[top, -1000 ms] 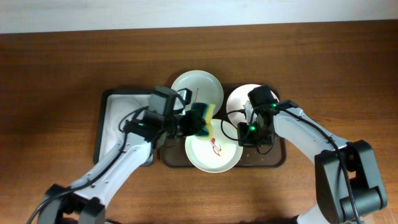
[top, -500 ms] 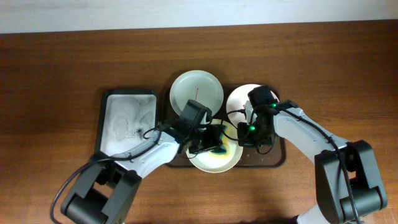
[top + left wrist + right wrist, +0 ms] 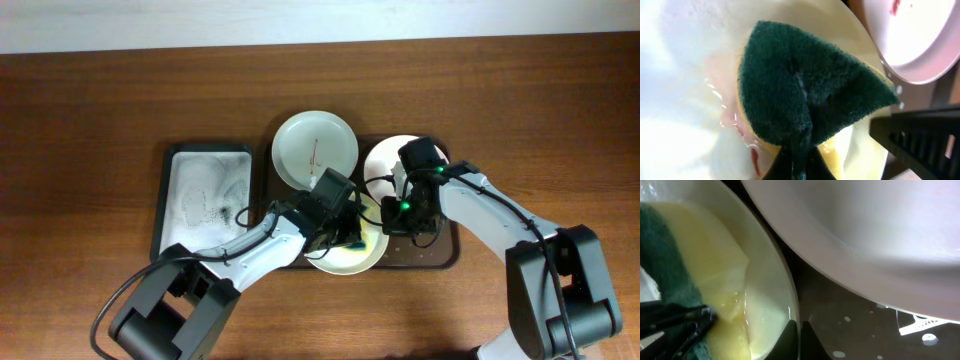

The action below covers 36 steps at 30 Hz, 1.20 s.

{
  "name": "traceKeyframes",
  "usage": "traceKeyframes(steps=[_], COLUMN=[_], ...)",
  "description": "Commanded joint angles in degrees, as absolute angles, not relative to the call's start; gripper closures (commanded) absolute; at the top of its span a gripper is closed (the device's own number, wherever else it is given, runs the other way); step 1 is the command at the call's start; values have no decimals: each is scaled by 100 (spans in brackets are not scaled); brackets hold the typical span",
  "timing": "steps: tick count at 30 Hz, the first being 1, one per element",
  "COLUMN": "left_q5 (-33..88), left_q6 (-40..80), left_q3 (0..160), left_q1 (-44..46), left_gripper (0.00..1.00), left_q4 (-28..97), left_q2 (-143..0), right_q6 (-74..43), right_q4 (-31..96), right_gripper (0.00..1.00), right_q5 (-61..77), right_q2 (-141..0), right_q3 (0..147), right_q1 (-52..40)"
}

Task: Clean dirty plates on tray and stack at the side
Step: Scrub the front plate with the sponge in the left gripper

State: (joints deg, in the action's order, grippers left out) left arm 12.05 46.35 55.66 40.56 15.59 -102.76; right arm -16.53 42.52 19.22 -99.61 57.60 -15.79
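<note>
The robot's left gripper will release the green sponge on the foam in the black tray [image 3: 228, 221], near the brown tray.
The cream white plate [image 3: 338, 262] lies at the front of the dark brown tray [image 3: 446, 252]. My left gripper [image 3: 349, 233] is shut on a green and yellow sponge [image 3: 805, 95] and presses it on that plate [image 3: 685, 75], over a faint reddish smear. My right gripper [image 3: 400, 214] is shut on the cream plate's right rim [image 3: 782, 275], its fingertips [image 3: 799, 330] pinching the edge. The pale green plate [image 3: 315, 147] lies at the back with a red smear. The pinkish white plate [image 3: 388, 158] lies at the right, partly under my right arm, and shows a smear in the left wrist view [image 3: 920, 40].
A smaller black tray [image 3: 205, 195] with white foam inside lies left of the brown tray. The brown tray's floor [image 3: 855, 325] beside the cream plate carries water drops. The wooden table runs all around.
My left arm swung right and brought the sponge down from above onto the cream plate, covering its smear. The right gripper has kept its hold on the rim.
</note>
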Motion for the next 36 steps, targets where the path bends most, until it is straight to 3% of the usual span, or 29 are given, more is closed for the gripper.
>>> traceKeyframes(steps=[1,18,29,32,36], left_q5=[-12,-585,-604,-598,-537], left_q6=[4687,4648,3251,2982,2495], left_q3=[5384,5384,5384,5384,5384], left_q1=[4007,3730,3315,2860,2196], left_gripper=[100,100,100,100,100], left_q4=[1955,2707,2978,3155,3358], left_q2=[-10510,-10005,-8403,-8285,-8291], right_q6=[-1704,-1702,-1702,-1702,-1699], right_q4=[4283,4346,4346,4364,4434], right_gripper=[96,96,95,78,74], right_q5=[1905,1881,1881,1883,1883], right_q2=[-10014,-10014,-10014,-10014,-10014], right_q3=[5867,5867,5867,5867,5865], right_q1=[-1612,-1612,-1612,-1612,-1612])
